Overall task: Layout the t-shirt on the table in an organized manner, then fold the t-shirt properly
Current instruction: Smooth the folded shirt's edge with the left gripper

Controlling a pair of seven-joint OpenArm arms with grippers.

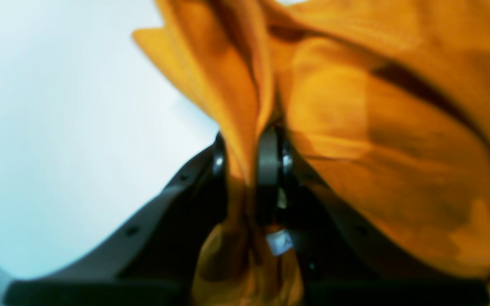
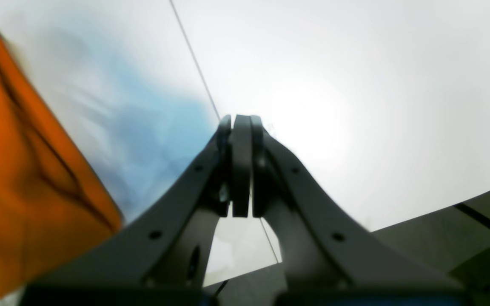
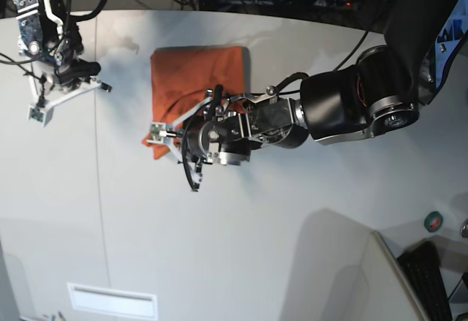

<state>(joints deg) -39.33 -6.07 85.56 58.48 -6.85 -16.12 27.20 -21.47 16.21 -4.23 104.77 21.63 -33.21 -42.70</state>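
Observation:
I will use my left gripper to let go of the orange t-shirt's far edge, near its middle, a little closer to the dark seam in the table [image 3: 139, 143].
The orange t-shirt [image 3: 196, 76] lies as a folded, roughly square bundle on the off-white table [image 3: 241, 226], towards the far middle. My left gripper [image 3: 156, 134] reaches in from the right to the shirt's edge farthest from my base, near the middle of that edge. In the left wrist view its fingers [image 1: 268, 170] are shut on a bunched fold of the t-shirt [image 1: 398, 148]. My right gripper [image 3: 38, 112] hangs at the far left, well apart from the cloth. In the right wrist view the right gripper [image 2: 241, 123] is shut with nothing in it, and the t-shirt [image 2: 24, 170] shows at the left edge.
A thin dark seam [image 3: 99, 211] runs across the table's left part. A white rectangular slot [image 3: 113, 300] sits near the front edge. A grey panel [image 3: 344, 277], a keyboard [image 3: 428, 281] and a green tape roll [image 3: 433, 221] are at the front right. Cables crowd the back edge.

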